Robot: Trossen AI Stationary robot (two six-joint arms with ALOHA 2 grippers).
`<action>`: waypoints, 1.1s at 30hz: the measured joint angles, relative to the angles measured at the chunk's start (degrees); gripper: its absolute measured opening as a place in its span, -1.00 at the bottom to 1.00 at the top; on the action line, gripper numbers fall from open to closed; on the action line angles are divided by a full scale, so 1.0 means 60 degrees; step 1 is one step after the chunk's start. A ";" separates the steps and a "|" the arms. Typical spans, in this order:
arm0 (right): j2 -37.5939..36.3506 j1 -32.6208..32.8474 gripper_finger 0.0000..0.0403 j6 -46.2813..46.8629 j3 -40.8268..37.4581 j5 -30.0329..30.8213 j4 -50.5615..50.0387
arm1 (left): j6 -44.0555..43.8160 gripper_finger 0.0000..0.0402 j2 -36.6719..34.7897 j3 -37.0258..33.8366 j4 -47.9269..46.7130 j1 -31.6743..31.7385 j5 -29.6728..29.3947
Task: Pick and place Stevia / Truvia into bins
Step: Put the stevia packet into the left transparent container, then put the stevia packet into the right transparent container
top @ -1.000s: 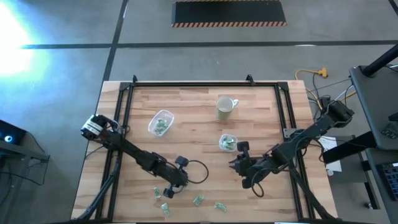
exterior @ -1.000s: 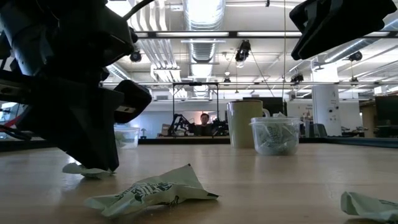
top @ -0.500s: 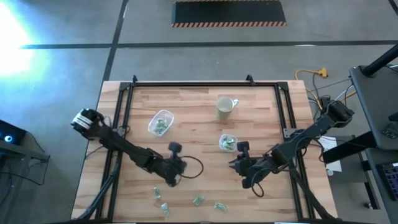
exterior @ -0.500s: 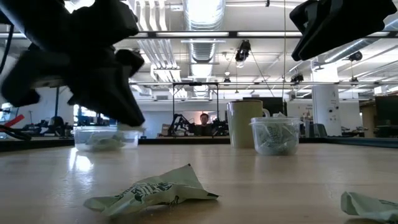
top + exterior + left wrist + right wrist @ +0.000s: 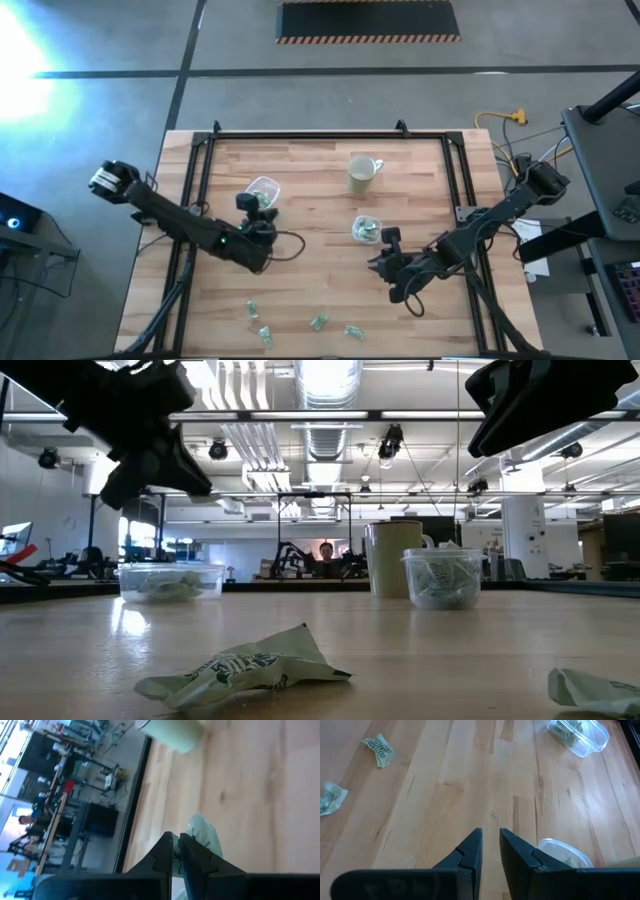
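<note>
Next, my left gripper releases the Stevia packet on top of the packets inside the wide clear bin [image 5: 262,198].
Several green-and-white Stevia packets [image 5: 318,321] lie flat near the table's near edge; two show in the low view [image 5: 245,665] and two in the right wrist view [image 5: 380,747]. The wide clear bin [image 5: 262,188] and the small clear cup [image 5: 366,229] both hold packets. My left gripper [image 5: 258,205] hovers at the wide bin's near side, shut on one packet. My right gripper [image 5: 378,265] hangs near the small cup [image 5: 560,851], its fingers a narrow gap apart and empty. My left gripper [image 5: 176,837] pinches one Stevia packet [image 5: 204,834] between its two fingers. Most of the crumpled paper sticks out to one side of the fingertips. The packet is lifted clear of the table.
A pale mug [image 5: 362,173] stands toward the far edge, beyond the small cup, and shows in the low view [image 5: 392,558]. The wide bin [image 5: 170,580] sits left of it. Bare wood lies between the two arms. A black frame rail [image 5: 300,138] borders the table.
My left gripper rose from the packets near the near edge and travelled toward the far edge and slightly left, up to the wide bin. One packet went with it, lifted off the table. The right arm kept still.
</note>
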 joint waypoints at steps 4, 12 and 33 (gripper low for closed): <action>0.0000 0.0000 -0.72 -0.0018 -0.0035 0.0002 0.0040 | -0.0081 -0.96 -0.0544 -0.0659 -0.0005 0.0499 -0.0131; 0.0000 -0.0004 -0.72 -0.0033 -0.0062 0.0003 0.0045 | -0.1518 -0.96 -0.1103 -0.2329 -0.0018 0.1357 -0.0212; 0.0000 -0.0007 -0.72 -0.0017 -0.0087 0.0007 0.0104 | -0.2963 -0.47 -0.1253 -0.2833 0.0008 0.1363 0.0022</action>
